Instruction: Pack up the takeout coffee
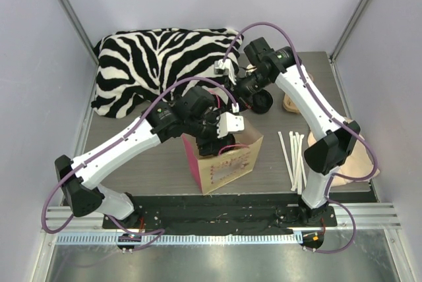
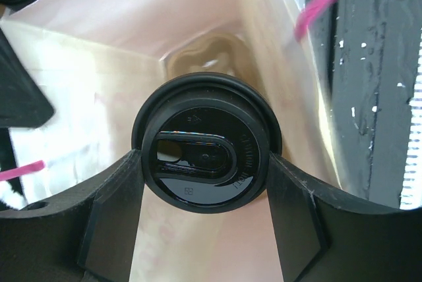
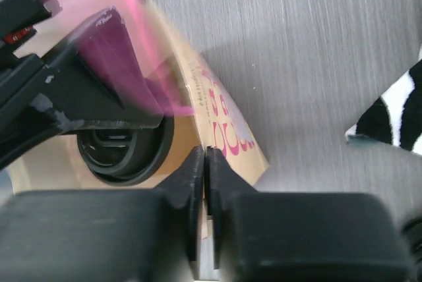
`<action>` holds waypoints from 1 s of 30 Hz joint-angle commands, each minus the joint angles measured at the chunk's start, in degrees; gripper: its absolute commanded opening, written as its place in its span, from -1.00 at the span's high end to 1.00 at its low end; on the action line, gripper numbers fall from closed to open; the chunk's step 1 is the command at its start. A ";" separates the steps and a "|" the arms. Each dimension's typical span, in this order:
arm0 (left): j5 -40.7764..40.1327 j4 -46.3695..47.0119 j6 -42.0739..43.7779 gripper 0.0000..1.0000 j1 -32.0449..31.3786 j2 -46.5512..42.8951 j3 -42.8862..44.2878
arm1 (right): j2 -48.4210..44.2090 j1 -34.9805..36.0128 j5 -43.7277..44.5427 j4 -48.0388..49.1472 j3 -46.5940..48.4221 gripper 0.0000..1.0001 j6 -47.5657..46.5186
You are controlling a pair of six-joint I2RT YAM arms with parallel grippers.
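Observation:
The pink handle is hanging across the finger of my left gripper at the bag's opening, so my right gripper needs to open and pinch the handle along with the bag's top rim [image 3: 198, 124].
The takeout coffee [image 2: 206, 143], a cup under a round black lid, stands inside the brown paper bag [image 1: 227, 163] with pink print at the table's middle. My left gripper [image 2: 204, 163] reaches down into the bag, and its fingers [image 2: 119, 216] press against both sides of the lid. My right gripper [image 3: 205, 157] is shut on the bag's top rim [image 3: 231, 124], with the paper edge pinched between its pads. In the right wrist view the lid [image 3: 125, 157] shows inside the bag under the left arm's finger. From above, the right gripper [image 1: 239, 106] comes in from behind the bag and the left gripper [image 1: 214, 142] hides the cup.
A zebra-striped cushion [image 1: 158, 64] fills the back left of the table. Several white sticks [image 1: 293, 153] lie right of the bag. A black round object [image 1: 264, 102] and a tan stack [image 1: 290, 103] sit behind the bag at the right.

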 commanded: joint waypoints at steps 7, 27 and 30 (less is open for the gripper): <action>-4.58 0.55 -0.78 0.81 0.83 -3.31 -1.08 | -12.29 0.27 2.49 6.71 -11.35 0.98 15.77; -3.35 1.17 0.71 0.82 1.01 -4.19 -3.01 | -7.39 3.96 3.98 9.36 -9.17 -0.25 12.72; -3.53 1.26 0.45 0.83 1.00 -4.28 -3.27 | -7.39 4.23 4.77 9.18 -10.23 -0.07 10.96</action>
